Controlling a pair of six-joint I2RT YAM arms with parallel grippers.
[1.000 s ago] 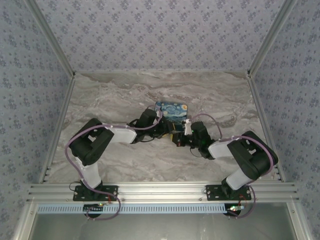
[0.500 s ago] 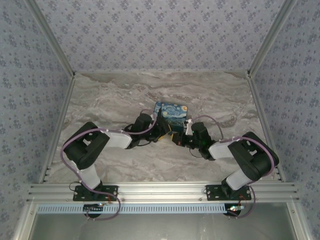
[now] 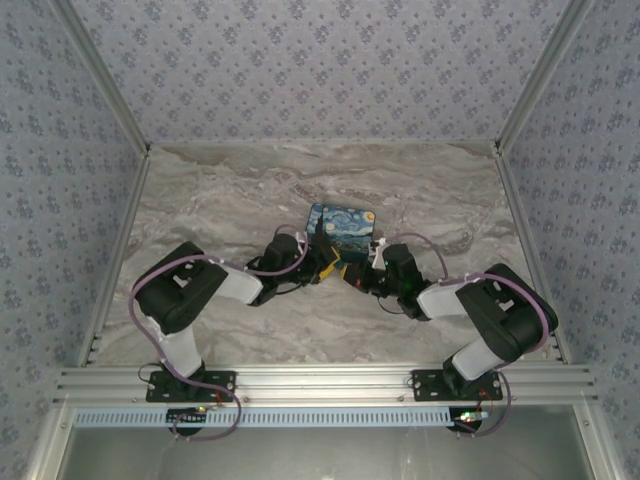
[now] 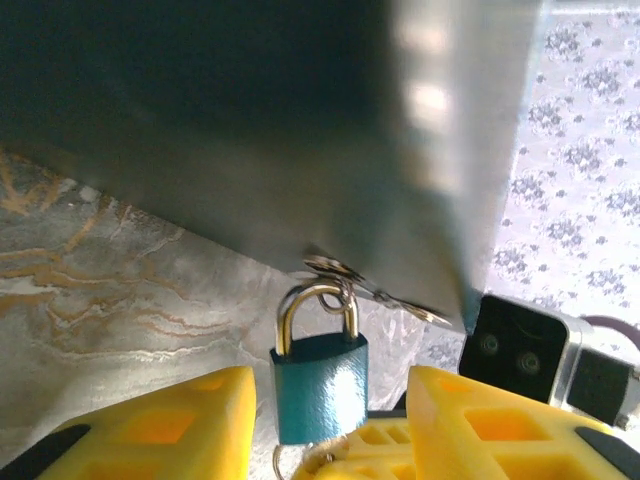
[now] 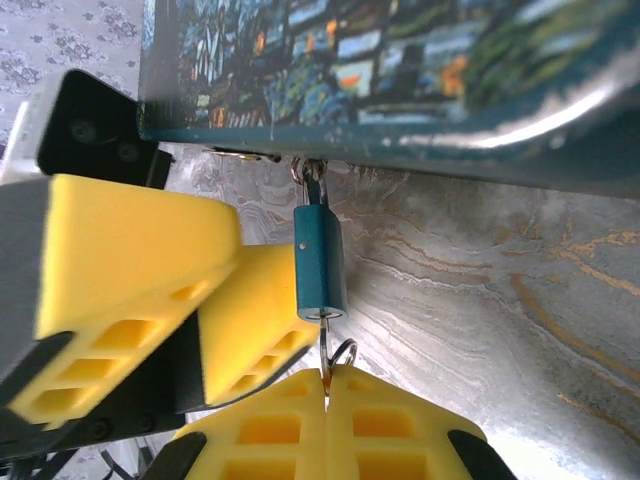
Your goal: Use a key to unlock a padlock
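Next, I clamp the padlock where it hangs loose between my left gripper's open fingers, then open my right gripper and take the key (image 5: 324,346) at a different angle.
The small blue padlock (image 4: 320,385) hangs by its silvery shackle (image 4: 315,315) from the hasp of the starry-night box (image 5: 400,60). My left gripper (image 4: 330,400) is open, with one yellow finger (image 4: 150,430) on each side of the padlock body and a gap on both sides. In the right wrist view the padlock (image 5: 320,265) is seen edge-on. The thin key (image 5: 326,355) runs from its underside into my right gripper (image 5: 327,385), which is shut on it. A key ring (image 5: 342,352) loops beside the key. From above, both grippers meet in front of the box (image 3: 342,222).
The box stands on the marble table (image 3: 230,200) near its middle, close over both grippers. The left gripper's fingers (image 5: 140,260) crowd the left side of the padlock. Patterned walls and metal rails (image 3: 320,380) enclose the table.
The left arm has drawn back a little toward the near left, its wrist lower along the box's front. The right arm has stayed put, still shut on the key.
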